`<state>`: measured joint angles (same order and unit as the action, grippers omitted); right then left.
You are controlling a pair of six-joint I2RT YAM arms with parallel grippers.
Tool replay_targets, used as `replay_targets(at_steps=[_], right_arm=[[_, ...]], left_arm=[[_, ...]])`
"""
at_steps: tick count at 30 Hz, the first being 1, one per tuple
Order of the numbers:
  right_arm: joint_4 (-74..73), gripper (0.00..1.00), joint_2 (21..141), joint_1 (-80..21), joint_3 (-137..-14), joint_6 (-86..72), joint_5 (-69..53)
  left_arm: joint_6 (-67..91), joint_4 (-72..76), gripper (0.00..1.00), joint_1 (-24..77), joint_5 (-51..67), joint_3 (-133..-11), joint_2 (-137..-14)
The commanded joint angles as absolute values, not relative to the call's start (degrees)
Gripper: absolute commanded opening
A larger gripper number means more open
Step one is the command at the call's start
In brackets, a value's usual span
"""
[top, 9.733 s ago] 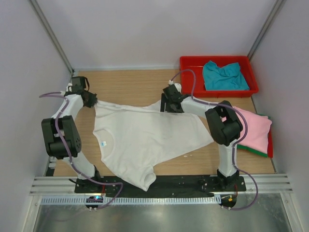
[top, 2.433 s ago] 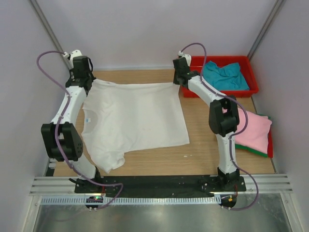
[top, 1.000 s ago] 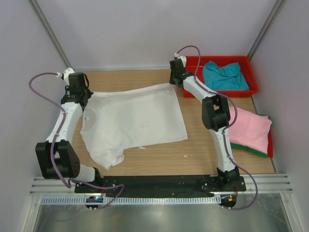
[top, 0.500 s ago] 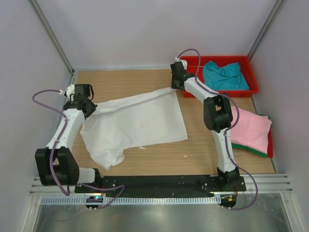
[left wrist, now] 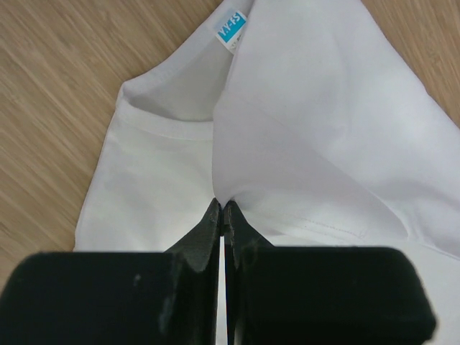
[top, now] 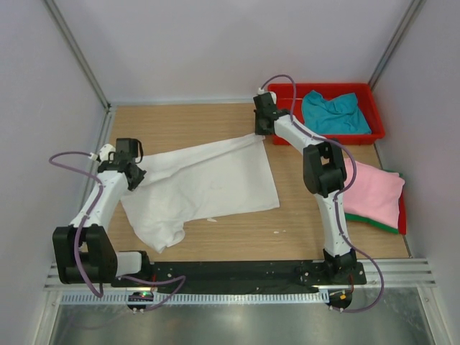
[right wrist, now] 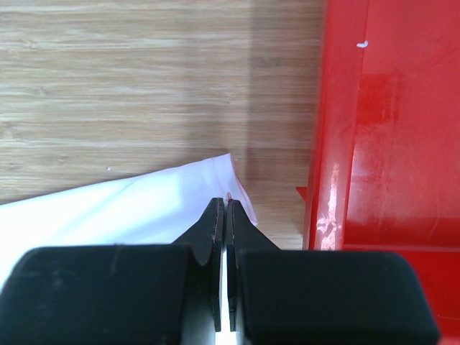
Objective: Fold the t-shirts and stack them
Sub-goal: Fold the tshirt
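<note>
I will release the pinched corner on the white t-shirt's side edge (top: pixel 267 163) from my right gripper near the red tray's corner.
The white t-shirt (top: pixel 208 183) lies spread on the wooden table, its far edge lifted into a diagonal fold. My left gripper (top: pixel 134 176) is shut on that edge at the left. In the left wrist view, the cloth (left wrist: pixel 323 144) bunches at the left gripper's (left wrist: pixel 222 207) tips, with the collar label (left wrist: pixel 231 29) beyond. My right gripper (top: pixel 260 131) is shut on the shirt's far right corner (right wrist: pixel 144 205), pinched at the right gripper's (right wrist: pixel 226 201) tips. A teal t-shirt (top: pixel 334 111) lies crumpled in the red tray (top: pixel 284 92). The folded pink t-shirt (top: pixel 374 192) rests on a green t-shirt (top: pixel 372 224).
The red tray's wall (right wrist: pixel 345 144) stands just right of my right gripper. The pink and green stack sits at the table's right edge on a red tray (top: pixel 402 212). Grey walls enclose the table on three sides.
My left gripper has drawn the shirt's far-left edge toward the near side, laying it over the shirt body. The right gripper has closed on its corner and lifted it.
</note>
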<state>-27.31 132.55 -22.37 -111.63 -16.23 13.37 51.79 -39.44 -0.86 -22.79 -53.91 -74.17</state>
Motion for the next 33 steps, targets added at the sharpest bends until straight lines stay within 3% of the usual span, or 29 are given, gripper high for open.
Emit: replay_targets(at_steps=[1,33], right_arm=[[-27.69,0.01,127.97,-22.41,-111.62,-14.94,13.1],[-30.23,0.01,123.05,-22.94,-103.54,-14.33,9.85]], left_arm=[[52.91,-39.55,0.0,-0.88,-25.75,-53.53,-71.89],[48.34,-36.91,0.0,-0.88,-28.21,-57.04,-76.9]])
